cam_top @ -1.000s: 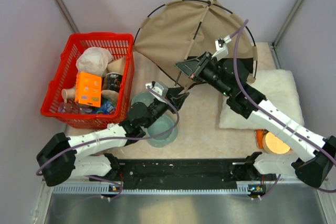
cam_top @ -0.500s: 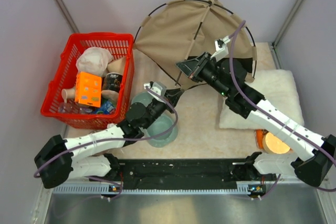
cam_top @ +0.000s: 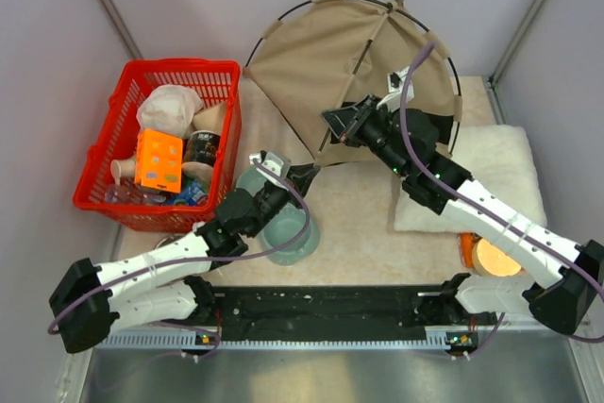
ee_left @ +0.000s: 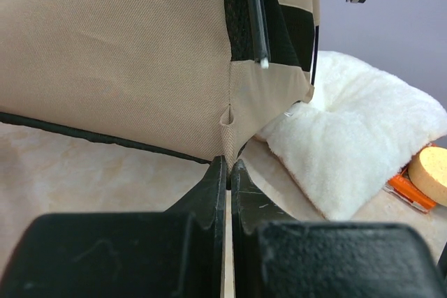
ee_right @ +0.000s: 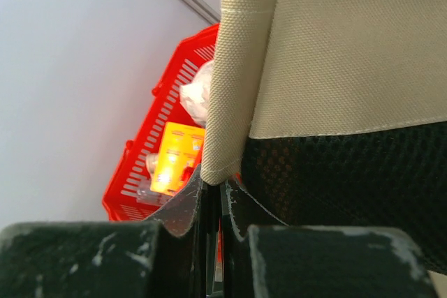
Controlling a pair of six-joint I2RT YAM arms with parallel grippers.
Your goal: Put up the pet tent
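Note:
Next, my right gripper lets go of the dark pole over the table (cam_top: 356, 201) between the grey-green dish and the white cushion.
The pet tent (cam_top: 344, 54) is a tan fabric dome with thin dark poles, half raised at the back of the table. My left gripper (cam_top: 304, 175) is shut on its lower front corner. In the left wrist view the fingertips (ee_left: 228, 167) pinch that tan corner (ee_left: 234, 113), and a dark pole end with a white tip (ee_left: 263, 62) hangs above it. My right gripper (cam_top: 336, 122) is shut on a thin dark pole where it enters the tent's tan sleeve (ee_right: 234, 82). Black mesh lining (ee_right: 349, 193) shows beside the sleeve.
A red basket (cam_top: 222, 73) of packets and cups stands at the left. A fluffy white cushion (cam_top: 495, 172) lies at the right under the right arm, with an orange-rimmed disc (cam_top: 491, 257) in front of it. A grey-green round dish (cam_top: 291, 233) sits under the left arm.
My left gripper has closed on the tent's lower corner and reached slightly left. The tent has shifted up and to the right. The right gripper stays shut and moved a little with it.

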